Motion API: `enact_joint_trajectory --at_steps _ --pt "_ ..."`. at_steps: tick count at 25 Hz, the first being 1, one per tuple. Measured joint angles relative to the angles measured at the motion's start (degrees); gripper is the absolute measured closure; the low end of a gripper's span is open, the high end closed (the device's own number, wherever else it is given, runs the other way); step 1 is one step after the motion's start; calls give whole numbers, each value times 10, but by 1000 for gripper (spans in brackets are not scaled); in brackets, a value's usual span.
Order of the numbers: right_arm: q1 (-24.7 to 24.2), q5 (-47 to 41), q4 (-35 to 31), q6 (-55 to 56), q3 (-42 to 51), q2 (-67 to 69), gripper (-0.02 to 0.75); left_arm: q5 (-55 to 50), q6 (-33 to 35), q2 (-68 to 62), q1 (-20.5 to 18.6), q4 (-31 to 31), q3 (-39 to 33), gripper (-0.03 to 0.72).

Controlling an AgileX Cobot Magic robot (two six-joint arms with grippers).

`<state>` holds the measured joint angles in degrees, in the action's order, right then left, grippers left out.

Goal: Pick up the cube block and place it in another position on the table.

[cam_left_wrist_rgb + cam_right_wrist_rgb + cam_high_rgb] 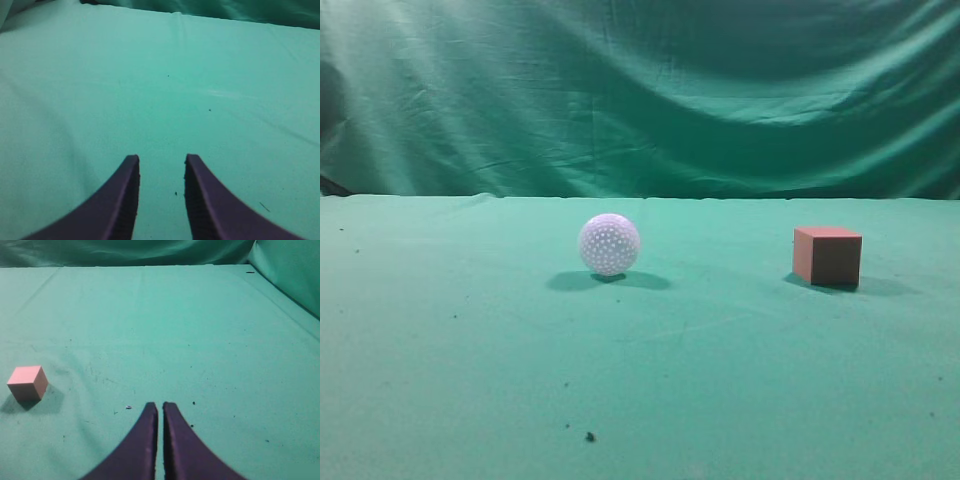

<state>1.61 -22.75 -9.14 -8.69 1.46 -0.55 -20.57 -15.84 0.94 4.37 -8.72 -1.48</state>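
I should next open my right gripper, move it to the reddish-brown cube block, and close it on the cube block's opposite sides (827, 256) (28, 383), because the cube block must move.
The cube block (828, 256) is a small reddish-brown cube with a salmon-pink left face. It rests on the green table (470, 360) at the right. It also shows in the right wrist view (28, 383), far left of my right gripper (160, 405), which is shut and empty above the cloth. My left gripper (161, 158) is open and empty over bare green cloth; the cube is out of its view. Neither gripper shows in the exterior view.
A pale pink ball with white dots (609, 244) sits on the table near the middle, well left of the cube. A wrinkled green curtain (640, 90) hangs behind the table's far edge. Dark specks (590, 436) lie on the near cloth.
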Motion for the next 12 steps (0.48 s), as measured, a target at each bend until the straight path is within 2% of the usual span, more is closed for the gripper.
enact_joint_trajectory --at_steps 12 --pt "0 0 0 -1 0 0 738 0 0 0 0 0 0 426"
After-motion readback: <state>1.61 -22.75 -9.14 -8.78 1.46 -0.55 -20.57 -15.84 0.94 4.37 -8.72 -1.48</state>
